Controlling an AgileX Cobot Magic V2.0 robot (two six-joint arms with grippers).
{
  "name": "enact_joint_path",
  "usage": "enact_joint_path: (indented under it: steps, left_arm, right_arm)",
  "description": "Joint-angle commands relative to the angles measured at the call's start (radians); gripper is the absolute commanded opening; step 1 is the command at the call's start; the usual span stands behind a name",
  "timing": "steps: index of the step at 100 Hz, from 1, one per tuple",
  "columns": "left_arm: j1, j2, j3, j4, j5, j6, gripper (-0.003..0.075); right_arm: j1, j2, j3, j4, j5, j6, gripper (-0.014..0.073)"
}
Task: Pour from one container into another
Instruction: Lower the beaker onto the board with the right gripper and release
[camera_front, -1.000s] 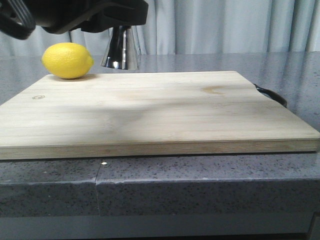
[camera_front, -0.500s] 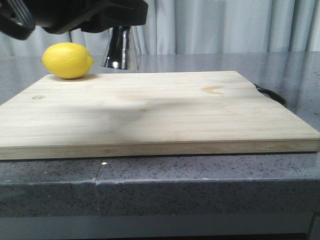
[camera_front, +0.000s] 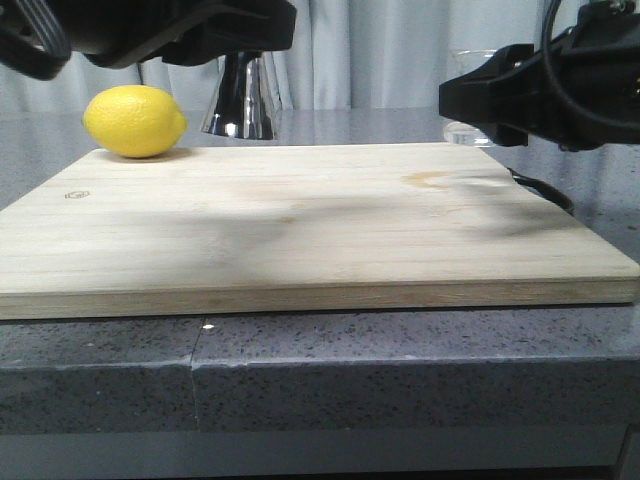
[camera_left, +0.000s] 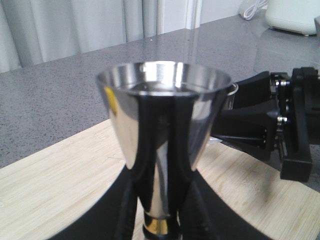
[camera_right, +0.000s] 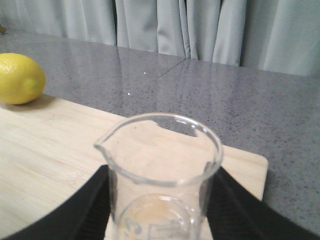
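My right gripper will set the clear glass beaker on the brown knot (camera_front: 438, 188) near the wooden cutting board's far edge.
The steel jigger (camera_left: 165, 125) stands upright between my left gripper's (camera_left: 159, 222) black fingers (camera_left: 125, 210), which are shut near its gold-banded waist. In the front view the jigger (camera_front: 240, 95) shows at the back left, its top hidden under the left arm. The clear glass beaker (camera_right: 160, 170) is upright in my right gripper (camera_right: 160, 215), clamped on both sides, its pouring lip toward the lemon. In the front view my right gripper (camera_front: 490, 95) hangs over the board's far right corner and hides most of the beaker (camera_front: 468, 130). The two containers are well apart.
A yellow lemon (camera_front: 135, 121) lies on the far left corner of the wooden cutting board (camera_front: 300, 220), close beside the jigger. The board rests on a grey speckled counter (camera_front: 400, 370), with a dark handle (camera_front: 545, 190) at its right edge. Curtains hang behind.
My right arm with the beaker has come into the front view from the right, casting a shadow on the board. The left arm and jigger have stayed put.
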Motion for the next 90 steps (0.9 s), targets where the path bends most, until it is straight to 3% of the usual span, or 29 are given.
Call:
enact_joint_path:
  steps: [1,21,90]
  left_arm:
    - [-0.012,-0.025,-0.027,0.001,-0.094,-0.006,0.0064]
    - [-0.012,-0.025,-0.027,0.001,-0.094,-0.006,0.0064]
    - [-0.012,-0.025,-0.027,0.001,-0.094,-0.006,0.0064]
  right_arm:
    - [-0.005,0.01,-0.016,0.005,-0.176,0.001,0.0265]
    - [-0.005,0.109,-0.016,-0.012,-0.311,0.001,0.0265]
    - [-0.005,0.182,-0.003,-0.066,-0.351,0.001,0.0265]
